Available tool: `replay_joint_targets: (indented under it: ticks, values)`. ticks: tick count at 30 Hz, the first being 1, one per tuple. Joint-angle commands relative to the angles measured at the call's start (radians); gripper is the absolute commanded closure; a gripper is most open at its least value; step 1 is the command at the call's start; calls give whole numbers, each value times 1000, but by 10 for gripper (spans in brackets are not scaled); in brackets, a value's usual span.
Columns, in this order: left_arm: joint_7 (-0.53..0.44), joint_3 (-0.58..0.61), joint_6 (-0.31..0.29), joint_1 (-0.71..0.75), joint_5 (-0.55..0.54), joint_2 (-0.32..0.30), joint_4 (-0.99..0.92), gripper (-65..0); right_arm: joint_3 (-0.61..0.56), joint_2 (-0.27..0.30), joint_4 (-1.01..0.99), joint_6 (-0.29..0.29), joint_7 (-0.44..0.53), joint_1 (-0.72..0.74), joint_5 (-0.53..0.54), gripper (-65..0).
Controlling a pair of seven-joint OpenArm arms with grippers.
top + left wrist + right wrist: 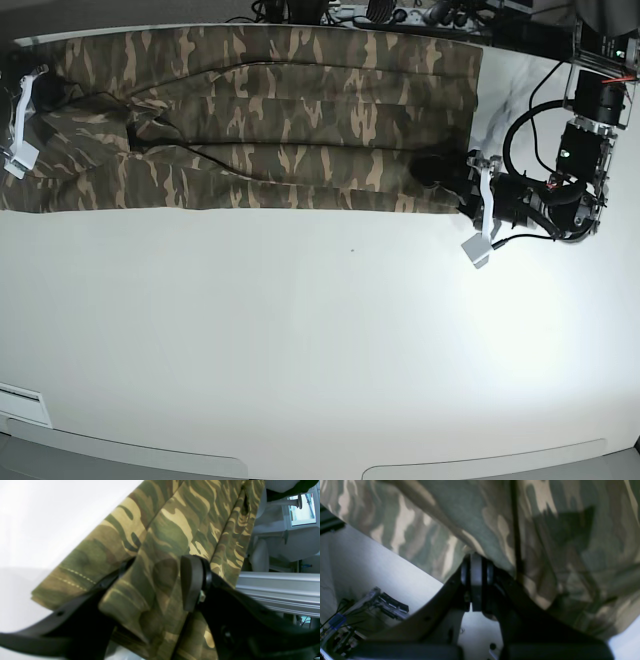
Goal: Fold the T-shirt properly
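Note:
My right gripper pinches only the T-shirt's edge. I should open it and take the T-shirt's bunched layers further in before I pull (75,135) the T-shirt toward the middle of the table.
The camouflage T-shirt (280,120) lies along the far edge of the white table (320,330), folded into a long band. My left gripper (445,172) is at the band's right end, near its front corner. In the left wrist view its jaws (155,580) are open, with a loose fold of the T-shirt (175,517) between them. My right gripper (30,100) is at the band's left end. In the right wrist view its pads (476,555) are pressed together on the edge of the T-shirt (545,530). The collar is hidden.
An aluminium rail (275,590) runs along the table's side by the left arm. Cables and hardware (400,12) lie behind the far edge. Loose electronics (370,605) sit beyond the table by the right arm.

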Motion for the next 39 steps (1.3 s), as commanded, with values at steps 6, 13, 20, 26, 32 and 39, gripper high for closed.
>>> replay_joint_targets:
  ticks: [6, 13, 20, 26, 32, 39]
  values:
    - [1, -11, -12, -23, -24, -17, 13, -295, 11, 19, 9, 1, 0, 6, -3, 0]
    - [1, -13, -12, -41, -24, -45, 14, -295, 11, 19, 9, 0, 0, 6, -193, -279]
    - [1, -13, 21, -92, -24, -131, 14, -295, 11, 28, 10, -32, 0, 7, -293, -388]
    - [1, -13, 30, -108, -24, -209, 14, -107, 11, 57, 10, -50, 0, 9, -291, -383]
    - [1, -19, 32, -129, -24, -262, 16, 0, 18, 86, 10, -118, 0, 14, -291, -13]
    - [-15, -33, -7, -167, -24, -259, 33, 0, 57, 80, 10, -184, 143, 14, -297, 0]
